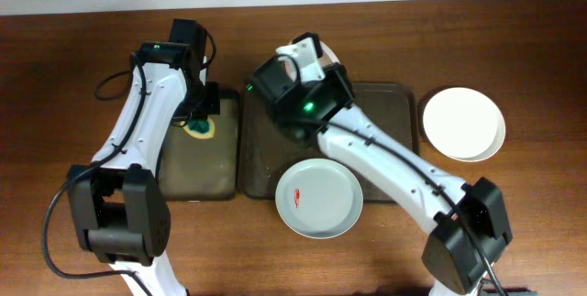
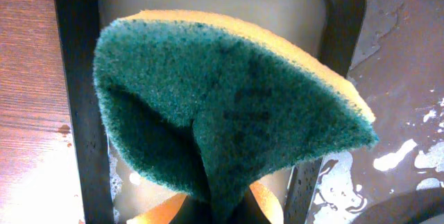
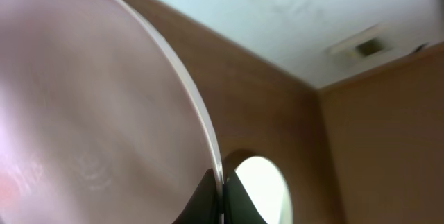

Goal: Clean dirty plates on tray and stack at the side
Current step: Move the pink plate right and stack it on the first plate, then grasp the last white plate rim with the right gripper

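Next, my right gripper lets go of the pinkish plate on top of the white plate (image 1: 465, 125) (image 3: 263, 191) beside the large dark tray.
My right gripper (image 3: 220, 197) is shut on the rim of a pinkish plate (image 3: 90, 106), held up on edge over the back left of the large dark tray (image 1: 390, 99). In the overhead view the right wrist (image 1: 303, 81) hides most of that plate. A pale mint plate (image 1: 317, 198) with a red smear lies across the tray's front edge. A white plate (image 1: 463, 123) sits on the table right of the tray and also shows in the right wrist view (image 3: 267, 189). My left gripper (image 2: 229, 213) is shut on a green and yellow sponge (image 2: 229, 106).
The sponge (image 1: 201, 130) hangs over a smaller dark tray (image 1: 197, 172) left of the large one; that tray holds pale liquid (image 2: 208, 2). Wet patches lie on the large tray's floor (image 2: 409, 154). The wooden table (image 1: 73, 76) extends left and front.
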You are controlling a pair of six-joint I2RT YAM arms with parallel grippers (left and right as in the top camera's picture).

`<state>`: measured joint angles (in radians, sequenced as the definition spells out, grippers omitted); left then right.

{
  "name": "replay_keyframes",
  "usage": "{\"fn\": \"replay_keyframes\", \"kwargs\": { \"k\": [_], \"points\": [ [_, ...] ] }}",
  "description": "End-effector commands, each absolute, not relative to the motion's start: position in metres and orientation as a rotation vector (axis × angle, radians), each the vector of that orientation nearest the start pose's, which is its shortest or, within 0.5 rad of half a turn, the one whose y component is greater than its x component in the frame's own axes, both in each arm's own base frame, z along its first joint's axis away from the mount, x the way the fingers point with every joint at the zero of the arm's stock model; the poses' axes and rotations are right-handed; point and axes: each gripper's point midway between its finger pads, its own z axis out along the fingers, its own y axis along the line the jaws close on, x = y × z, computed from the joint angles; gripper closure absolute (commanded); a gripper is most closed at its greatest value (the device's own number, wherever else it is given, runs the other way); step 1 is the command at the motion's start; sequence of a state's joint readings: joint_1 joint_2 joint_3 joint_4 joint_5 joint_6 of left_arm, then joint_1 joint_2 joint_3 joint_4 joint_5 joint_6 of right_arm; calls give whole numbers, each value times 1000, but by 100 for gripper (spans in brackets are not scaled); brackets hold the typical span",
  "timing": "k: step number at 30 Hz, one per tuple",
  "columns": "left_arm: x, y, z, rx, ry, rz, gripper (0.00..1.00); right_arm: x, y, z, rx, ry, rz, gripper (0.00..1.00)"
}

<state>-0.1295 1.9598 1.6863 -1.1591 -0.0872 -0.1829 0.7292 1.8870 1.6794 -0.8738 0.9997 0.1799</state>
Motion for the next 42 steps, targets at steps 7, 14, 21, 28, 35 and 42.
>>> {"fn": "replay_keyframes", "kwargs": {
  "k": [7, 14, 21, 28, 35, 42],
  "points": [
    [405, -34, 105, -94, 2988, 120, 98, 441, -57, 167, 535, 2634, 548, 96],
    [406, -34, 105, -94, 2985, 119, 98, 357, -222, 113, 1106, 2591, 444, 96],
    [406, -34, 105, -94, 2984, 119, 98, 361, -189, 41, 981, 2725, 254, 96],
    [406, -34, 105, -94, 2985, 119, 99, 368, -168, 44, 905, 2778, 234, 60],
    [406, -34, 105, -94, 2984, 118, 99, 365, -135, 120, 825, 2803, 424, 48],
    [406, -34, 105, -94, 2985, 118, 98, 300, 28, 101, 151, 3303, 469, 47]
  ]
}}
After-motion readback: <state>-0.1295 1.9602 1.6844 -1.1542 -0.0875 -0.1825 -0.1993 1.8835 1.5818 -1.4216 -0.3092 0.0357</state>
